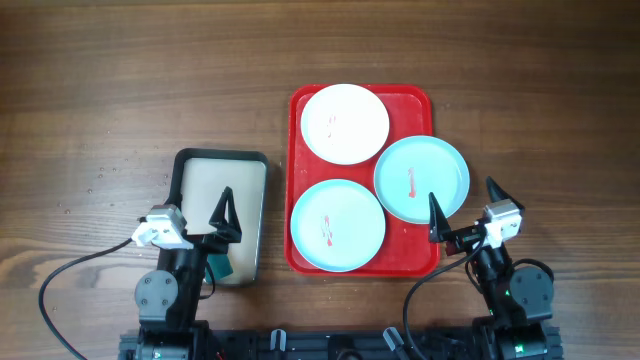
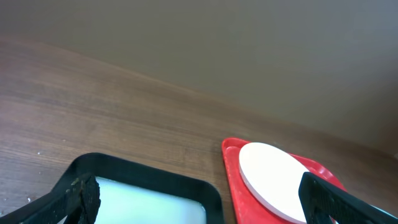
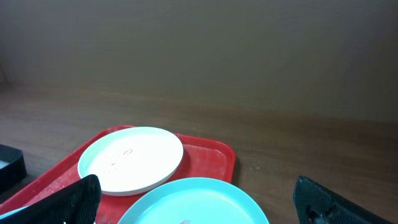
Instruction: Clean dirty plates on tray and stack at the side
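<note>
I need to close my right gripper on the near mint-blue plate's rim (image 1: 383, 214), on the side that is closest to the other mint-blue plate.
The red tray (image 1: 413, 100) holds three plates. A white plate (image 1: 345, 122) with a faint red smear lies at its far end. One mint-blue plate (image 1: 422, 178) lies at the right, overlapping the rim, and another (image 1: 337, 225) at the near left; both carry red smears. My left gripper (image 1: 195, 222) is open and empty over the near end of the cream tray. My right gripper (image 1: 465, 212) is open and empty at the red tray's near right corner. The white plate also shows in the left wrist view (image 2: 270, 177) and the right wrist view (image 3: 130, 158).
A black-rimmed cream tray (image 1: 178, 175) sits left of the red tray, with a green sponge (image 1: 219, 266) at its near end, partly under my left arm. Brown wooden table (image 1: 120, 80) lies all round.
</note>
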